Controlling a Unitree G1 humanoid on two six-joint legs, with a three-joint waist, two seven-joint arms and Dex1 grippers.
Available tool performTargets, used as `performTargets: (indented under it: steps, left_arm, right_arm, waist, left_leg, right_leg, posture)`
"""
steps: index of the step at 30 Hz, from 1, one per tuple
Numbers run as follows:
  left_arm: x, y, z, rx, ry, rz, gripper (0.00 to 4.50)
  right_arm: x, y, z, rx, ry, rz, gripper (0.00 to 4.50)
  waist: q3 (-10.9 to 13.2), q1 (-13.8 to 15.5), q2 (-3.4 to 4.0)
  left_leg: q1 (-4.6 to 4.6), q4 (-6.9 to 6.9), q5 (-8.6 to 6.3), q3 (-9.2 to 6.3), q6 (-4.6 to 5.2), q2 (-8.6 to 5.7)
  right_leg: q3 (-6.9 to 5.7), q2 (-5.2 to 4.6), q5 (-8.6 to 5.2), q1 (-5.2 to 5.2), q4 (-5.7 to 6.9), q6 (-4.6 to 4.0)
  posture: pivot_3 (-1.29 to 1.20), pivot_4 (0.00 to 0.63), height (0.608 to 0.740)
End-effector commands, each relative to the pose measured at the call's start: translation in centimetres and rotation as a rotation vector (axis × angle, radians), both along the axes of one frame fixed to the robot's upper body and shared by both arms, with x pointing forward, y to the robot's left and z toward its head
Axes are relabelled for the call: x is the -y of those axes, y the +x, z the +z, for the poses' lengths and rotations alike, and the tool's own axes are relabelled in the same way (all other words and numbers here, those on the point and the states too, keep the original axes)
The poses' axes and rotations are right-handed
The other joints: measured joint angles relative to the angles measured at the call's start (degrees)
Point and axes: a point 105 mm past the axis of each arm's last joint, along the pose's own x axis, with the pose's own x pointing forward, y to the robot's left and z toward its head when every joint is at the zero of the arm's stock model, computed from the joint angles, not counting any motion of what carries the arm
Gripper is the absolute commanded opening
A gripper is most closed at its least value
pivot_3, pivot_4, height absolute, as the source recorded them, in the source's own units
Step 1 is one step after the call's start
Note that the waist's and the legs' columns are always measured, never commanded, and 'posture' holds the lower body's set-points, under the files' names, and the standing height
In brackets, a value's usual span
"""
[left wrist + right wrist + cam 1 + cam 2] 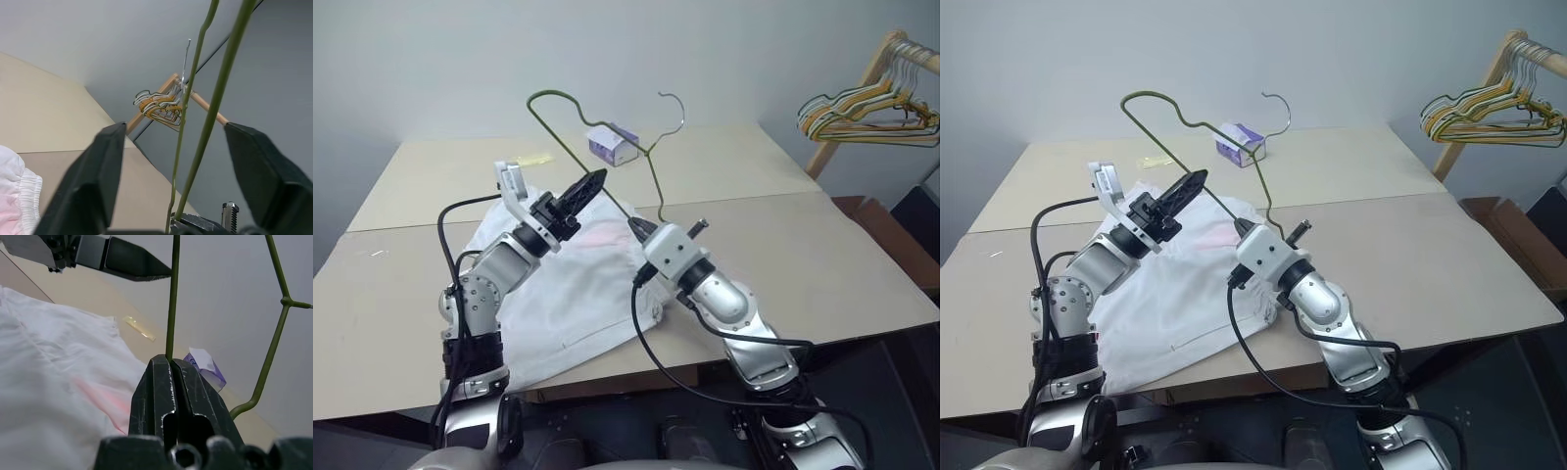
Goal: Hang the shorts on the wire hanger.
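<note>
The robot's right gripper pinches only the hanger's lower wire, so the left gripper needs to hold the wire while the right gripper takes both strands of wire at the hanger's bent end (662,218).
The wire hanger (654,176), thin and olive-green, is held up above the table with its hook at the top. My right gripper (639,227) is shut on its lower wire, as the right wrist view shows close up (171,360). My left gripper (590,186) is raised beside the hanger's slanting wire. In the left wrist view its fingers (98,181) stand apart, with two green strands of the hanger (215,98) running between them and touching neither. The white shorts (587,284), with a faint pink patch, lie spread flat on the table under both arms.
A small purple and white box (612,145) and a yellow strip (533,160) lie on the beige table (822,255) behind the shorts. A wooden rack with bunched coloured hangers (871,108) stands off the table's far right corner.
</note>
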Motion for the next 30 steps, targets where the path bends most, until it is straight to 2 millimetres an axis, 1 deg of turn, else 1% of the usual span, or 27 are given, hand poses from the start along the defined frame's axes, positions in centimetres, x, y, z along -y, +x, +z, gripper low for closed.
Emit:
performTargets:
  steps: [1, 5, 6, 7, 10, 11, 13, 16, 17, 20, 23, 26, 27, 29, 30]
  left_arm:
    - [0.2, -0.3, 1.6, 0.072, -0.017, -0.013, 1.88]
    - [0.3, -0.3, 1.5, 0.075, -0.017, -0.01, 0.59]
    - [0.3, -0.3, 1.5, 0.075, -0.019, -0.01, 0.21]
    - [0.4, -0.3, 1.5, 0.075, -0.025, -0.013, 0.02]
    - [0.5, -0.6, 1.6, 0.097, -0.031, -0.024, 0.02]
    - [0.5, -0.6, 1.6, 0.101, -0.023, -0.018, 0.01]
    - [0.6, -0.7, 1.6, 0.121, -0.001, -0.016, 0.0]
    - [0.6, -0.8, 1.9, 0.153, 0.006, -0.012, 0.0]
    - [0.5, -0.8, 2.0, 0.162, 0.012, -0.007, 0.0]
    - [0.4, -0.7, 2.0, 0.192, 0.057, 0.002, 0.0]
    - [-0.5, -0.4, 2.0, 0.216, 0.083, 0.017, 0.0]
    - [-1.6, -0.1, 1.9, 0.251, 0.157, 0.029, 0.0]
    - [-2.3, -0.3, 2.2, 0.278, 0.171, 0.011, 0.0]
    - [-3.3, -1.3, 3.2, 0.356, 0.174, -0.05, 0.0]
    - [-3.6, -1.6, 3.6, 0.384, 0.173, -0.073, 0.0]
  right_arm:
    - [-0.2, -0.2, 1.2, 0.057, 0.018, 0.01, 0.0]
    - [-0.4, -0.4, 1.2, 0.066, 0.011, 0.023, 0.0]
    - [-0.4, -0.4, 1.2, 0.07, 0.007, 0.027, 0.0]
    - [-0.5, -0.5, 1.2, 0.072, 0.004, 0.033, 0.0]
    - [-0.7, -0.7, 1.0, 0.077, -0.034, 0.048, 0.0]
    - [-0.8, -0.8, 1.0, 0.082, -0.045, 0.055, 0.25]
    - [-1.0, -1.0, 0.9, 0.072, -0.06, 0.079, 0.81]
    - [-1.1, -1.1, 1.0, 0.086, -0.072, 0.087, 1.78]
    - [-1.1, -1.1, 1.1, 0.09, -0.076, 0.09, 2.21]
    - [-0.8, -1.2, 1.4, 0.093, -0.07, 0.09, 3.27]
    - [-0.1, -1.3, 2.3, 0.082, -0.026, 0.084, 4.39]
    - [0.8, -1.6, 3.5, 0.053, 0.05, 0.116, 4.45]
    - [1.4, -1.6, 3.6, -0.03, 0.091, 0.152, 4.45]
    - [2.4, -1.9, 3.0, -0.278, 0.173, 0.254, 4.45]
    - [2.7, -2.1, 2.8, -0.373, 0.199, 0.297, 4.45]
  waist:
    - [0.0, 0.0, 0.0]
    - [0.0, 0.01, 0.0]
    - [0.0, 0.01, 0.0]
    - [0.0, 0.0, 0.0]
    - [0.0, 0.0, 0.0]
    - [0.0, 0.0, 0.0]
    - [0.0, 0.01, 0.0]
    - [0.0, -0.01, 0.0]
    - [0.0, 0.0, 0.0]
    - [0.0, 0.0, 0.0]
    - [0.0, 0.0, 0.0]
    - [0.0, 0.01, 0.0]
    - [0.0, 0.01, 0.0]
    - [0.0, 0.02, 0.0]
    - [0.01, 0.02, 0.0]
  left_leg:
    - [0.0, 0.0, 0.0, 0.0, 0.0, 0.0]
    - [-0.01, 0.0, 0.0, 0.0, 0.0, 0.0]
    - [0.0, 0.0, 0.0, 0.0, 0.0, 0.0]
    - [0.0, 0.0, 0.0, 0.0, 0.0, 0.0]
    - [0.0, 0.0, 0.0, 0.0, 0.0, 0.0]
    - [0.0, 0.0, 0.0, 0.0, 0.0, 0.0]
    - [0.0, 0.0, 0.0, 0.0, 0.0, 0.0]
    - [0.0, 0.0, 0.0, 0.01, 0.0, 0.0]
    - [-0.01, 0.0, 0.0, 0.01, 0.0, 0.0]
    - [0.0, 0.0, 0.0, 0.01, 0.0, 0.0]
    - [-0.01, 0.0, 0.0, 0.01, 0.0, 0.0]
    - [0.0, -0.01, 0.0, 0.02, 0.0, 0.01]
    - [0.0, 0.0, 0.0, 0.02, 0.0, 0.01]
    - [0.0, 0.0, 0.0, 0.02, 0.0, 0.02]
    - [0.0, 0.0, 0.0, 0.01, 0.0, 0.02]
  right_leg:
    - [0.0, 0.0, 0.0, 0.0, 0.0, 0.0]
    - [0.0, -0.01, 0.0, 0.0, -0.01, 0.0]
    - [0.0, 0.0, 0.0, 0.01, -0.01, 0.0]
    - [0.0, -0.01, 0.0, 0.01, -0.01, 0.0]
    - [0.0, 0.0, 0.0, 0.0, -0.01, 0.0]
    - [0.0, 0.0, 0.0, 0.0, -0.01, 0.0]
    - [0.0, 0.0, 0.0, 0.0, -0.01, 0.0]
    - [0.0, 0.0, 0.0, 0.01, -0.02, 0.0]
    - [0.0, 0.0, 0.0, 0.0, -0.01, 0.0]
    - [0.0, 0.0, 0.0, 0.01, -0.01, 0.0]
    - [0.0, 0.0, 0.0, -0.01, -0.01, 0.0]
    - [-0.01, 0.01, 0.0, 0.0, -0.02, 0.0]
    - [-0.01, 0.01, 0.0, 0.0, -0.01, 0.0]
    - [-0.02, 0.02, 0.0, 0.0, -0.01, -0.01]
    - [-0.03, 0.01, 0.0, 0.01, -0.02, 0.0]
  posture:
    - [-0.04, 0.0, 0.74]
    - [-0.04, 0.0, 0.74]
    - [-0.04, 0.0, 0.74]
    - [-0.04, 0.0, 0.74]
    - [-0.04, 0.0, 0.74]
    - [-0.04, 0.0, 0.74]
    - [-0.04, 0.0, 0.74]
    - [-0.04, 0.0, 0.74]
    - [-0.04, 0.0, 0.74]
    - [-0.04, 0.0, 0.74]
    - [-0.03, 0.0, 0.74]
    - [-0.03, 0.0, 0.74]
    - [-0.03, 0.0, 0.74]
    - [-0.03, 0.0, 0.74]
    - [-0.03, 0.0, 0.74]
